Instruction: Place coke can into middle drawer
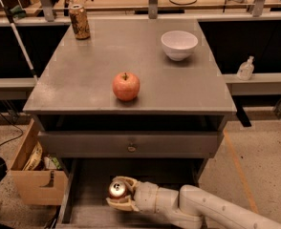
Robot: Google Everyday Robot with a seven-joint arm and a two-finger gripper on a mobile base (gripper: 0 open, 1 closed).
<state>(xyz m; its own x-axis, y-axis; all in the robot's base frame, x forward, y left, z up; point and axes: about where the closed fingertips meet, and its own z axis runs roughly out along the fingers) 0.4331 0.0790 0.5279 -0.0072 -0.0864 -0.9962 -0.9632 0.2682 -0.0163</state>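
Observation:
Next, I release the coke can, now held low over the drawer floor, on the middle drawer's bottom near the drawer's side [96,196] by the cardboard box.
The coke can [117,190] shows its silver top and a bit of red side. It lies tilted in my gripper [120,193], whose cream fingers [123,180] close around it from above and below. The gripper holds the can low over the bare grey floor of the open middle drawer [85,197], left of its centre. My white arm reaches in from the lower right. Whether the can touches the drawer floor cannot be told.
A closed grey drawer front with a brass knob [131,148] hangs just above the gripper. On the cabinet top stand a red apple [126,86], a white bowl [178,44] and a brown-gold can [79,22]. A cardboard box [31,178] stands to the drawer's left.

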